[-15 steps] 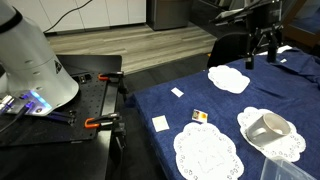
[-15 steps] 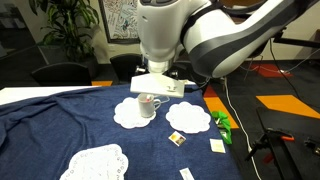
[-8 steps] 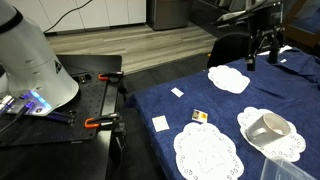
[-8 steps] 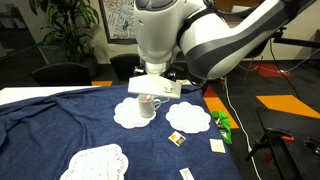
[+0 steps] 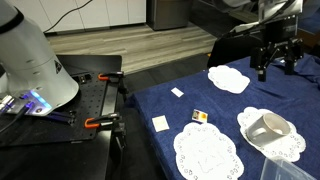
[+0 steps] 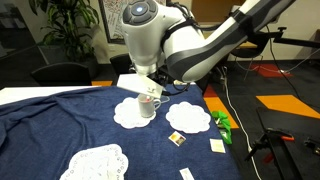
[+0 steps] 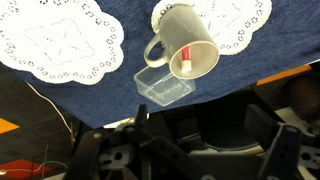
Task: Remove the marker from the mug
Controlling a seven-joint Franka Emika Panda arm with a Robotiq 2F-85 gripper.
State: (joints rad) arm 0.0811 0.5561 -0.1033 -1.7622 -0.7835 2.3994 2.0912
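Observation:
The white end of the red marker (image 5: 275,123) (image 7: 186,66) sits just inside the off-white mug's opening, and my gripper needs to close on it there.
The off-white mug (image 7: 185,45) stands upright on a lace doily, its mouth towards the wrist camera. The red marker (image 7: 185,56) sits inside it against the rim. The mug shows in both exterior views (image 5: 267,127) (image 6: 147,105); the marker is only a faint red speck there. My gripper (image 5: 277,60) hangs in the air well above the mug, its fingers spread apart and empty. It also shows over the mug in an exterior view (image 6: 149,88). In the wrist view the dark fingers (image 7: 195,150) stand wide apart at the bottom.
Several white lace doilies (image 5: 207,152) (image 6: 92,162) lie on the blue cloth. A clear plastic tub (image 7: 163,86) lies beside the mug. A small yellow-and-black packet (image 5: 199,116) and white cards (image 5: 159,123) lie nearby. A green object (image 6: 222,125) sits near the table edge. Orange clamps (image 5: 98,122) grip the black table.
The arm has swung and the gripper has shifted sideways and a little lower above the mug. The mug and marker have not moved.

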